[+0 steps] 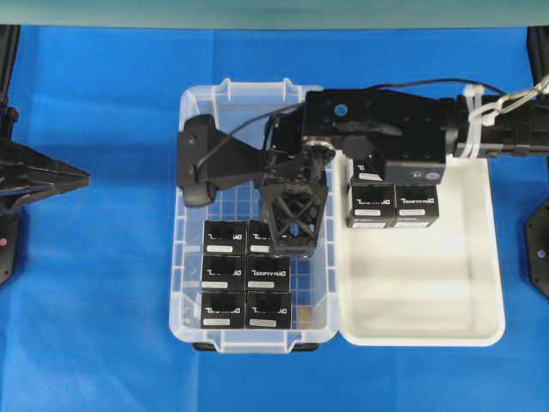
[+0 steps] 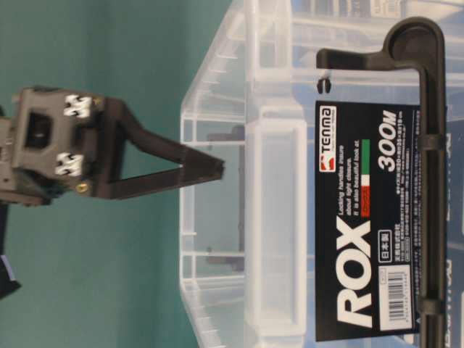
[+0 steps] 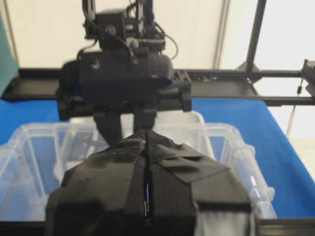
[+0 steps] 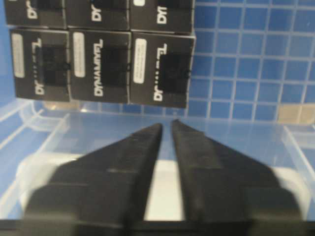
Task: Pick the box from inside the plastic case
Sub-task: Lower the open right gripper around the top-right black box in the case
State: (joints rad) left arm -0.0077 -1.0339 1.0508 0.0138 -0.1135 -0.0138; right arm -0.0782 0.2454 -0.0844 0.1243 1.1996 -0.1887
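Note:
The far-end black box (image 1: 263,236) (image 4: 162,69) is in the plastic case's column nearer the white tray. My right gripper will close on its sides.
The clear plastic case (image 1: 190,257) holds several black boxes (image 1: 223,238) with white lettering, packed in two columns at its near end. My right gripper (image 1: 294,249) reaches in from the right and hangs over the right column. In the right wrist view the right gripper (image 4: 166,125) shows a narrow gap between its fingers with nothing in it, and the boxes (image 4: 162,69) lie just ahead. My left gripper (image 1: 79,178) is shut and empty at the far left, off the case. The left gripper (image 3: 146,132) faces the case (image 3: 231,147).
A shallow white tray (image 1: 429,283) stands against the case's right side, with black boxes (image 1: 395,206) at its far end. The right arm (image 1: 386,124) spans the far ends of tray and case. Blue cloth (image 1: 103,300) covers the table.

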